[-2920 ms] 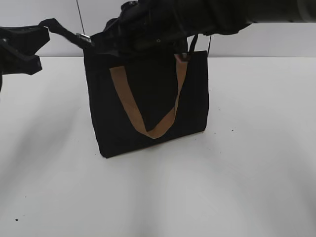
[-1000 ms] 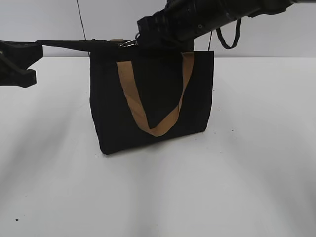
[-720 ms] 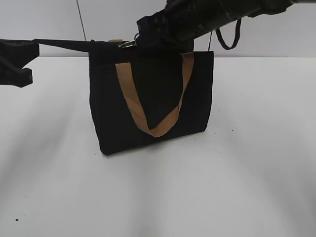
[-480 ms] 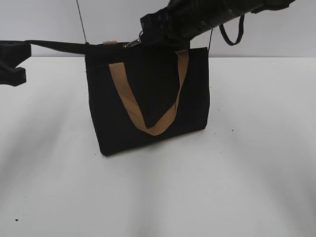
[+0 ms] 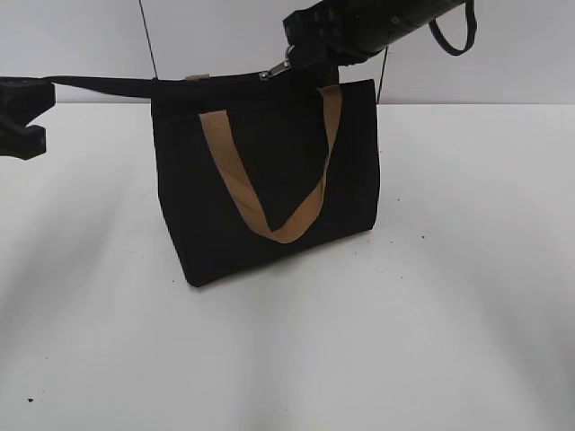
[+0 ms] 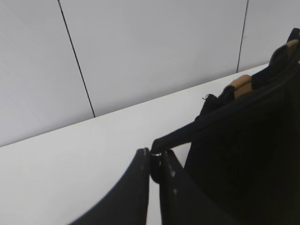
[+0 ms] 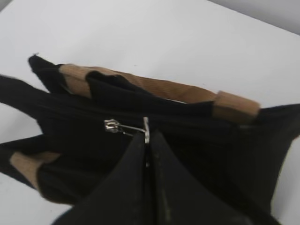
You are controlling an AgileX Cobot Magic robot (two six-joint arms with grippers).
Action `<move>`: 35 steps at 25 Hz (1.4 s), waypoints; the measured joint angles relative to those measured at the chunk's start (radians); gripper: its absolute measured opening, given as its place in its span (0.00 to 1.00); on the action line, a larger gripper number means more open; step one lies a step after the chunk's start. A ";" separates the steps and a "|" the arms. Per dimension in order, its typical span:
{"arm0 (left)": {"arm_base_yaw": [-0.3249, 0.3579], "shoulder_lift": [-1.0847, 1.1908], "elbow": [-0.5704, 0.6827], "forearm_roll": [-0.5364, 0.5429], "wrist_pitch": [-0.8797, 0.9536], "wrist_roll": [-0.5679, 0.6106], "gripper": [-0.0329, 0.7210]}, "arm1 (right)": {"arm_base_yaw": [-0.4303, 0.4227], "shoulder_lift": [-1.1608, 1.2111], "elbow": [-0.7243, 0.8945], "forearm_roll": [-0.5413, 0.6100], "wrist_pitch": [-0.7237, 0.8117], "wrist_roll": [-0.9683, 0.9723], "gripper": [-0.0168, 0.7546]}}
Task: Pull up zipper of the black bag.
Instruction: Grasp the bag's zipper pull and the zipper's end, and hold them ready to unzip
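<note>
Next, my right gripper releases the zipper pull beside the tan handle end farther from my left gripper (image 5: 312, 82).
The black bag (image 5: 265, 180) stands upright on the white table, with a tan U-shaped handle (image 5: 269, 193) on its face. The silver zipper pull (image 5: 277, 68) sits on the bag's top edge, right of the middle. My right gripper (image 5: 292, 59) is shut on the zipper pull (image 7: 136, 127), whose ring end is pinched between the fingertips. My left gripper (image 5: 22, 117) at the far left is shut on the end of the bag's black zipper strip (image 6: 197, 131), which is stretched taut from the bag's top left corner. The bag also shows in the right wrist view (image 7: 225, 140).
The white table (image 5: 431, 296) extends all round the bag. A grey wall with dark vertical seams (image 5: 148, 40) stands behind. A loose black loop (image 5: 454, 31) hangs from the right arm at the top right.
My right gripper has moved to the right along the bag's top, and the zipper pull has slid right with it. The left gripper keeps the strip taut and has barely moved.
</note>
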 joint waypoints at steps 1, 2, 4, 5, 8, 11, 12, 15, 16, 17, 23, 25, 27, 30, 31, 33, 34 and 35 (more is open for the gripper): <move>0.000 -0.001 0.000 0.000 0.005 0.000 0.09 | -0.008 -0.001 0.000 -0.008 0.000 0.008 0.00; 0.000 -0.002 0.000 0.000 0.008 0.000 0.09 | -0.016 -0.005 0.000 -0.015 0.000 0.013 0.00; 0.000 -0.002 0.000 0.001 0.007 0.000 0.09 | -0.019 -0.015 0.000 -0.022 0.005 0.019 0.00; 0.000 -0.002 0.000 0.003 0.007 0.000 0.09 | -0.019 -0.018 0.000 -0.024 0.007 0.019 0.00; 0.000 -0.003 0.000 0.010 0.006 0.000 0.09 | -0.031 -0.023 0.000 -0.026 0.021 0.022 0.00; 0.001 -0.004 0.000 0.008 0.010 0.000 0.09 | -0.068 -0.026 0.000 -0.034 0.024 0.034 0.00; 0.002 -0.004 0.000 0.007 0.012 0.000 0.09 | -0.079 -0.027 0.000 -0.038 0.024 0.042 0.00; 0.002 -0.005 0.000 0.007 0.014 0.000 0.09 | -0.099 -0.028 -0.001 -0.044 0.028 0.051 0.00; 0.002 -0.005 0.000 0.007 0.014 0.000 0.09 | -0.101 -0.029 -0.001 -0.044 0.031 0.052 0.00; 0.002 -0.005 0.000 0.007 0.015 0.000 0.09 | -0.101 -0.029 -0.001 -0.044 0.031 0.054 0.00; 0.002 -0.005 0.000 0.007 0.014 0.000 0.09 | -0.105 -0.029 -0.001 -0.041 0.043 0.066 0.00; 0.002 -0.005 0.000 0.007 0.014 0.000 0.09 | -0.106 -0.029 -0.001 -0.030 0.043 0.069 0.01; 0.002 -0.005 0.000 0.006 0.014 0.000 0.09 | -0.106 -0.029 -0.001 -0.009 0.043 0.069 0.03; 0.003 -0.006 0.000 -0.005 0.020 -0.001 0.09 | -0.117 -0.034 -0.003 0.034 0.025 0.047 0.09; 0.003 -0.006 0.000 -0.006 0.020 -0.001 0.09 | -0.118 -0.037 -0.005 0.053 0.025 0.034 0.11; 0.003 -0.006 0.000 -0.006 0.020 -0.001 0.09 | -0.121 -0.039 -0.005 0.086 0.028 0.010 0.15; 0.003 -0.006 0.000 -0.007 0.020 -0.003 0.09 | -0.121 -0.039 -0.005 0.101 0.030 -0.001 0.18; 0.003 -0.006 0.000 -0.007 0.014 -0.006 0.09 | -0.121 -0.039 -0.005 0.108 0.035 -0.009 0.21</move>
